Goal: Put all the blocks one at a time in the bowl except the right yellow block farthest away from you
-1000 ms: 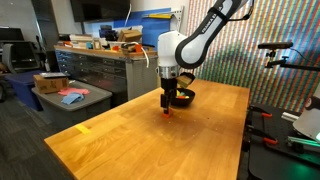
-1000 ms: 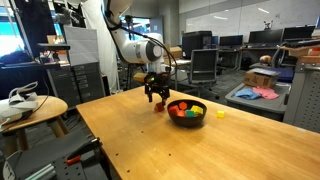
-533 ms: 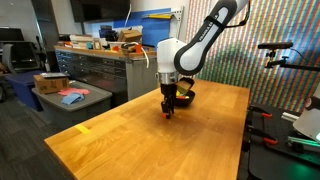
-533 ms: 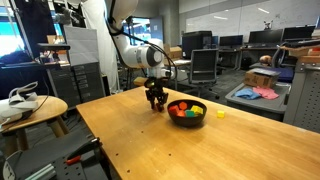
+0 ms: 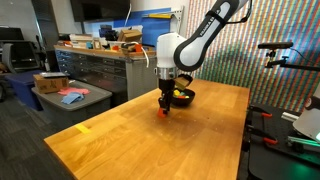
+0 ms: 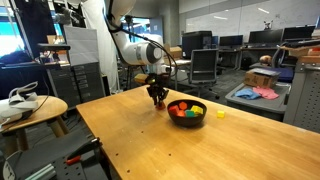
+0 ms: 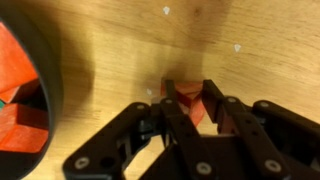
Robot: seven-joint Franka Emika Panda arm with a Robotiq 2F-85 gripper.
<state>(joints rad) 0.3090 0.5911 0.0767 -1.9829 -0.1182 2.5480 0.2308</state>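
Observation:
My gripper is pinching the red block by a narrow edge, so next I open, rise a little and grip its wider body [image 7: 205,122] before I carry it to the bowl.
In the wrist view a small red block [image 7: 187,101] sits on the wooden table, pinched between the two black fingers of my gripper [image 7: 190,95]. The black bowl [image 7: 48,90] lies just to the left with red blocks [image 7: 15,70] inside. In both exterior views the gripper [image 5: 166,108] [image 6: 157,100] points straight down at the table beside the bowl [image 5: 186,99] [image 6: 188,120]. The bowl holds red [image 6: 178,107] and green [image 6: 190,112] blocks. A yellow block [image 6: 220,114] lies alone on the table past the bowl.
The wooden table [image 5: 140,150] stretches wide in front of the gripper and carries a strip of yellow tape [image 5: 83,128]. Cabinets, desks and chairs stand beyond the table's edges.
The jaws have come together from wide open onto the red block. The arm has stayed beside the bowl, low over the table.

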